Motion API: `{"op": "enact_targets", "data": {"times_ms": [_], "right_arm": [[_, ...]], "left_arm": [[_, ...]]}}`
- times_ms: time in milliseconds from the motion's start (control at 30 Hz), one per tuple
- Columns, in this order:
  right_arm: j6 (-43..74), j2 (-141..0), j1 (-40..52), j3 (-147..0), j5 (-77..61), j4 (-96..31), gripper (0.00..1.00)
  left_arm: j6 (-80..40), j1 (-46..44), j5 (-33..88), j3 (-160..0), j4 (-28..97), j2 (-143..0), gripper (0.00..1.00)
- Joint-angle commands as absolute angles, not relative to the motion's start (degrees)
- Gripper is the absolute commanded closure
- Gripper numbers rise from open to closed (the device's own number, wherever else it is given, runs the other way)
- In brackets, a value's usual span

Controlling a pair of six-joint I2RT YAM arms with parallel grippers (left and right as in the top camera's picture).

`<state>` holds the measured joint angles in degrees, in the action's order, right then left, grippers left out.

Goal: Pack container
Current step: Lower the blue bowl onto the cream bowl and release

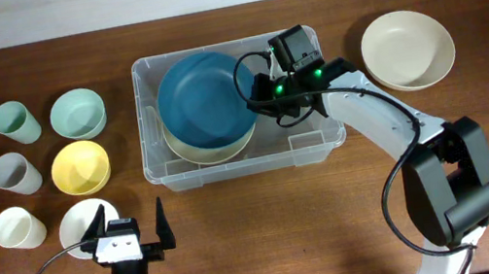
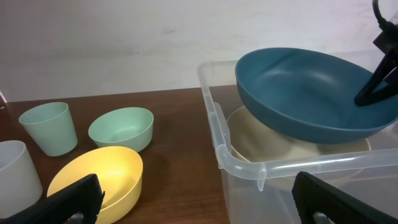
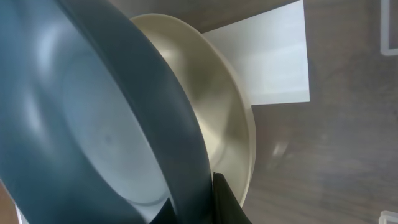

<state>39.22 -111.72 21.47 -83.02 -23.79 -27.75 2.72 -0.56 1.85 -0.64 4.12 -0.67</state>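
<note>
My right gripper is going to let go of the blue bowl nested inside the cream bowl in the clear container (image 1: 205, 121) (image 3: 166, 118).
The clear container (image 1: 146, 123) stands at the table's middle. A cream bowl (image 1: 217, 149) lies in its left half. A dark blue bowl (image 1: 201, 99) is held tilted in the air above it. My right gripper (image 1: 256, 96) is shut on the blue bowl's right rim, one finger on each side of the wall (image 3: 202, 199). The right wrist view shows the blue bowl (image 3: 81, 112) against the cream bowl (image 3: 217, 112) and the white label (image 3: 273, 62) on the base. My left gripper (image 1: 132, 232) stands open and holds nothing, raised above the table's front edge, left of the container (image 2: 214, 124).
To the container's left are a mint bowl (image 1: 78, 114), a yellow bowl (image 1: 80, 168), a white bowl (image 1: 82, 227) and three cups: mint (image 1: 16, 122), grey (image 1: 14, 173) and white (image 1: 18, 229). A second cream bowl (image 1: 407, 49) lies to the right of the container.
</note>
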Motion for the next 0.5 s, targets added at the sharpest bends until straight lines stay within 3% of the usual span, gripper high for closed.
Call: {"op": "enact_targets", "data": {"times_ms": [0, 267, 467], "right_arm": [[39.7, -112.97, 21.93, -83.29, -23.7, -27.24, 0.92], [39.7, -114.02, 23.31, -83.29, -23.7, -26.68, 0.91], [39.7, -114.02, 23.29, -83.29, -23.7, -26.74, 0.78]], "left_arm": [[2.39, -0.21, 1.67, -0.49, 4.58, -0.3, 0.01], [2.39, -0.21, 1.67, -0.49, 4.58, -0.3, 0.01], [2.39, -0.21, 1.67, -0.49, 4.58, -0.3, 0.01]]}}
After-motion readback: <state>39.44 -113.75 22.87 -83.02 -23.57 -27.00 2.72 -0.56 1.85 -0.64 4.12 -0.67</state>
